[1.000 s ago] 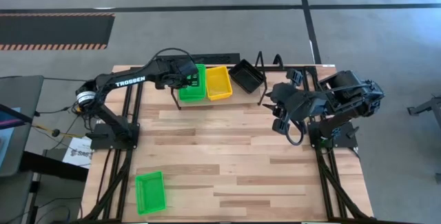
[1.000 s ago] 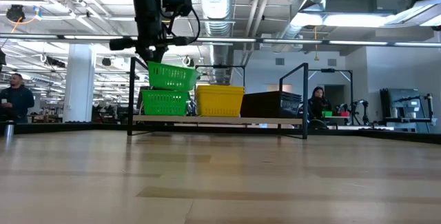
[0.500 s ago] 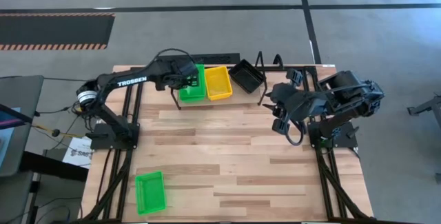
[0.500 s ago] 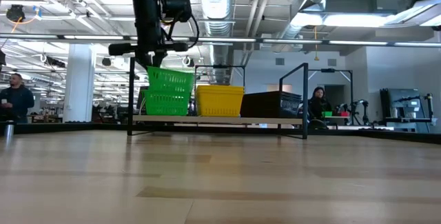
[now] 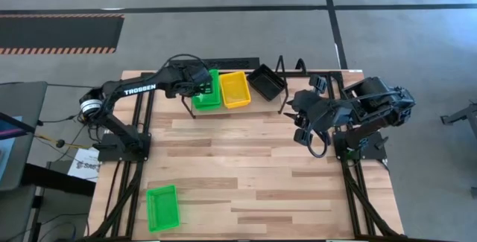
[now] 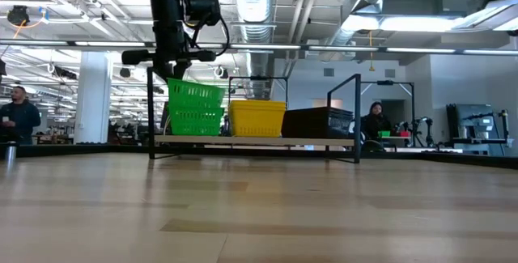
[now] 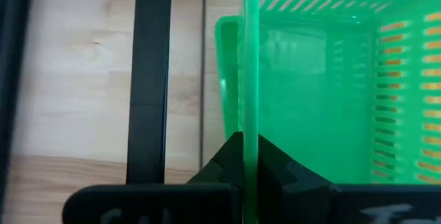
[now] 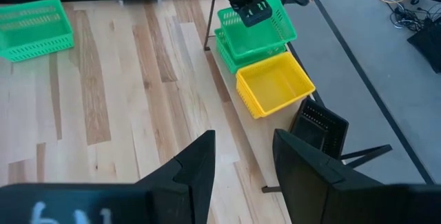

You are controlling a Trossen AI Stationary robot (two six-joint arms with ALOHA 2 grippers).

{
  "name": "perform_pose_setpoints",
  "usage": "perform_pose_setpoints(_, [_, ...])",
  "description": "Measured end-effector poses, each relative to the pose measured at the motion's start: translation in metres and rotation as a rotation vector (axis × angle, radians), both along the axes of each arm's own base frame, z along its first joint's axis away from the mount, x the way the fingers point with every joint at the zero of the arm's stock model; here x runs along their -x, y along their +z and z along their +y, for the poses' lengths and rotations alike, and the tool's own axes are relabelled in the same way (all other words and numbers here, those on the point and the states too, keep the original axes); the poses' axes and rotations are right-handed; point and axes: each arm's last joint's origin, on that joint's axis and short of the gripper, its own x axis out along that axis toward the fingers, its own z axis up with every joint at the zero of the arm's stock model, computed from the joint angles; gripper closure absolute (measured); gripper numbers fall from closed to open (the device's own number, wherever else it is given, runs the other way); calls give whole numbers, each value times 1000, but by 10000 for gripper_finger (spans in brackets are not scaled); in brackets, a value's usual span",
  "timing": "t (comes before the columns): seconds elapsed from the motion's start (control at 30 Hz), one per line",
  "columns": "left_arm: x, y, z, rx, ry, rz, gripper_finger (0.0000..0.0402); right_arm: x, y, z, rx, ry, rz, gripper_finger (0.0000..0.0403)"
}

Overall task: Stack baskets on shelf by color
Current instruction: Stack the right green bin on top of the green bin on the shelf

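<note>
Next, I let go of the upper green basket with my left gripper inside the second green basket, snug (image 5: 217,98) (image 7: 334,120) beside the yellow basket.
My left gripper (image 5: 200,86) is over the left end of the shelf (image 6: 267,141) at the table's far edge, shut on a green basket (image 6: 195,95). That basket sits partly down in a second green basket (image 6: 193,121), which stands on the shelf board. A yellow basket (image 5: 236,89) stands beside them. A black basket (image 5: 267,80) lies tilted at the shelf's right end. A third green basket (image 5: 162,207) rests flat on the table near the near left corner. My right gripper (image 8: 241,162) is open and hovers right of centre. My left gripper pinches the upper green basket's left end wall (image 7: 249,93) at its rim, with one finger (image 7: 224,165) outside and the other finger (image 7: 279,172) inside. The fingers come from above, pointing down. The basket is almost level, its lower part inside the green basket beneath.
The shelf's black wire end loops (image 5: 289,65) rise at the far edge near the black basket. A black upright of the frame (image 7: 150,79) stands close beside the held basket. Bare wooden tabletop (image 5: 246,160) spreads between the shelf and the near edge.
My left gripper has moved down and slightly toward the table's left, still shut on the green basket. The basket hung tilted above the lower green basket a second ago; now it is nearly level and sunk partly into it.
</note>
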Motion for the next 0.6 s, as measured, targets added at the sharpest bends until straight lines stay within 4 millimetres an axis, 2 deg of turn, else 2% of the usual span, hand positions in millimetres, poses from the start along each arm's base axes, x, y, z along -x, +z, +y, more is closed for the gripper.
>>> perform_pose_setpoints(0.6, [-11,1,-4,-55,21,-74,401,0,0,0,0,1,1,237])
